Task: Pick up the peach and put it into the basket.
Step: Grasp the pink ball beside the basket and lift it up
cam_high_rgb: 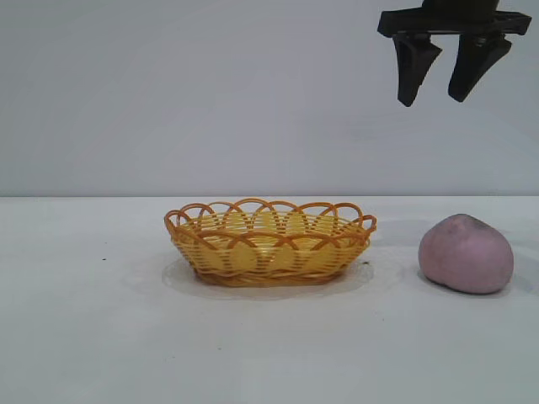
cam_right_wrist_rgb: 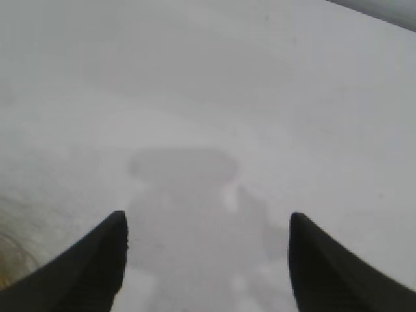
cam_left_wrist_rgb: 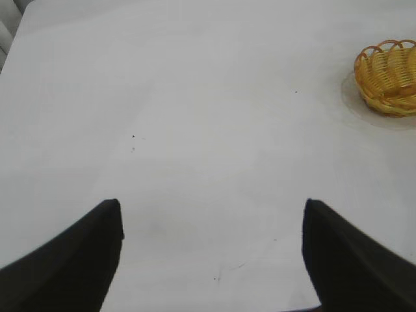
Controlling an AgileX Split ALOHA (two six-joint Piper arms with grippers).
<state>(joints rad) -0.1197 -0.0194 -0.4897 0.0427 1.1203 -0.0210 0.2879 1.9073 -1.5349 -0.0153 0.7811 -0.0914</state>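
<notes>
My right gripper will move down and close on the top of the peach (cam_high_rgb: 462, 224), where the peach gets narrow, to lift it toward the basket.
The peach (cam_high_rgb: 466, 254), dusty pink-purple and rounded, sits on the white table at the right. The basket (cam_high_rgb: 270, 241), yellow wicker with an orange looped rim, stands in the middle, left of the peach and apart from it; it also shows in the left wrist view (cam_left_wrist_rgb: 389, 77). My right gripper (cam_high_rgb: 434, 99) hangs open and empty high above the table, up and slightly left of the peach; in its wrist view (cam_right_wrist_rgb: 207, 221) bare table, its shadow and, at the lower left, the basket's edge show. My left gripper (cam_left_wrist_rgb: 211, 208) is open and empty over bare table, out of the exterior view.
The white table (cam_high_rgb: 101, 337) runs wide to the left and front of the basket. A pale wall stands behind.
</notes>
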